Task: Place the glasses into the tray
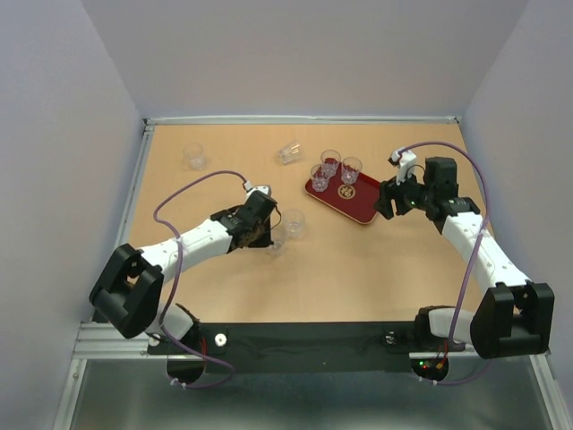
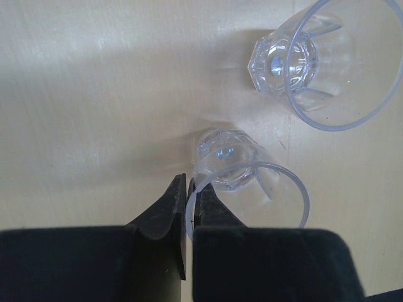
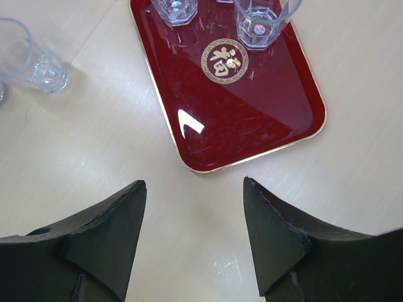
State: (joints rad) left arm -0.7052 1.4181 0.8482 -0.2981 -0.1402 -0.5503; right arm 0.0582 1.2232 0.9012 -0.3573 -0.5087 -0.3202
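The clear glass, which is over the table now, will be let go by my left gripper on the dark red tray [image 1: 336,192], close beside the round gold emblem.
The dark red tray [image 1: 360,205] lies right of centre and carries three upright glasses [image 1: 330,162]. My left gripper [image 1: 270,236] is shut on the rim of a clear glass [image 2: 249,182], one finger inside and one outside the wall, with the glass over the table. A second glass [image 2: 321,60] stands just beyond it [image 1: 293,223]. My right gripper [image 1: 387,201] is open and empty over the table at the tray's right corner. In the right wrist view the tray [image 3: 252,113], two of its glasses [image 3: 259,22] and my right gripper [image 3: 195,189] show.
One glass [image 1: 289,152] lies on its side at the back centre and another [image 1: 194,156] stands at the back left. A loose glass [image 3: 31,60] shows left of the tray. Walls close the table on three sides.
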